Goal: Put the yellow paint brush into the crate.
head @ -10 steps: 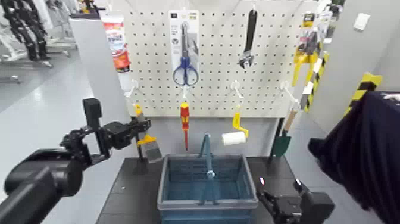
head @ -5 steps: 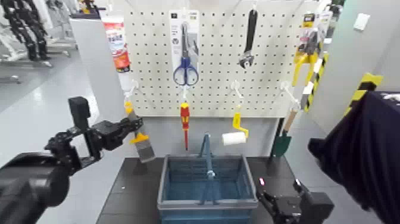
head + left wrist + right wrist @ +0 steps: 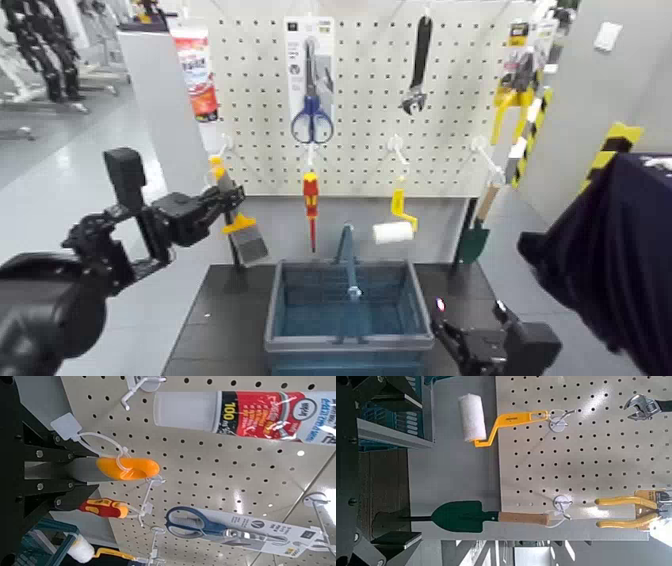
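Note:
The left gripper should drop the yellow paint brush inside the crate [image 3: 312, 317], below the red-and-yellow screwdriver.
My left gripper [image 3: 222, 203] is shut on the handle of the yellow paint brush [image 3: 240, 226]. It holds the brush upright in front of the pegboard, grey bristles down, left of and behind the crate [image 3: 349, 343]. In the left wrist view the brush's orange-yellow handle end [image 3: 123, 469] sticks out between the fingers [image 3: 49, 455], with a white loop around its tip. The blue-grey crate with its blue hoop handle [image 3: 346, 262] stands open at the middle of the dark table. My right gripper [image 3: 462, 345] is open and parked low by the crate's right front corner.
On the pegboard [image 3: 370, 150] hang blue scissors [image 3: 311, 95], a red-and-yellow screwdriver [image 3: 310, 200], a yellow-handled white roller [image 3: 394, 230], a black wrench [image 3: 419, 65], yellow pliers [image 3: 512, 95] and a green trowel [image 3: 474, 238]. A dark sleeve [image 3: 610, 260] is at the right.
My left arm has drawn back to the left, and the brush in its grip has shifted left and risen a little. The right arm has not moved.

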Controlling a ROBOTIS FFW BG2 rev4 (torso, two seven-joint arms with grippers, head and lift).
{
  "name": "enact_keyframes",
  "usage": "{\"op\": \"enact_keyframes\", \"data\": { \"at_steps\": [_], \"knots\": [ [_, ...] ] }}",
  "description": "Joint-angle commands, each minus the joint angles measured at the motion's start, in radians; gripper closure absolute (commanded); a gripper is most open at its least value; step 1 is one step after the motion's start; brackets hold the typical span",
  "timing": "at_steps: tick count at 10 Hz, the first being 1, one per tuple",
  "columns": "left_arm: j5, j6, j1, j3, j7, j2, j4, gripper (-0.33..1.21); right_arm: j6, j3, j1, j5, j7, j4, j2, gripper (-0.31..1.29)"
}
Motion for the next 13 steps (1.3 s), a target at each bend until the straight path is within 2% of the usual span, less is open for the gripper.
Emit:
{"op": "enact_keyframes", "data": {
  "at_steps": [1,4,6,10,13],
  "knots": [
    [0.025,0.081,0.029,0.023,0.018,-0.010,-0.116,1.17,0.000,0.002,0.000,0.000,-0.001,0.000,0.000,0.16],
    [0.119,0.019,0.062,0.028,0.035,-0.045,-0.075,1.17,-0.003,0.003,0.002,0.000,-0.001,0.001,0.002,0.16],
    [0.175,-0.067,0.067,-0.014,0.030,-0.062,0.028,1.17,-0.008,0.002,0.005,0.000,-0.001,0.001,0.003,0.16],
    [0.254,-0.232,0.023,-0.172,0.018,-0.085,0.251,1.17,-0.021,0.003,0.006,-0.009,-0.003,0.012,0.006,0.16],
    [0.292,-0.295,-0.062,-0.343,0.018,-0.108,0.421,1.17,-0.029,0.006,0.005,-0.012,-0.003,0.018,0.006,0.16]
  ]
}}
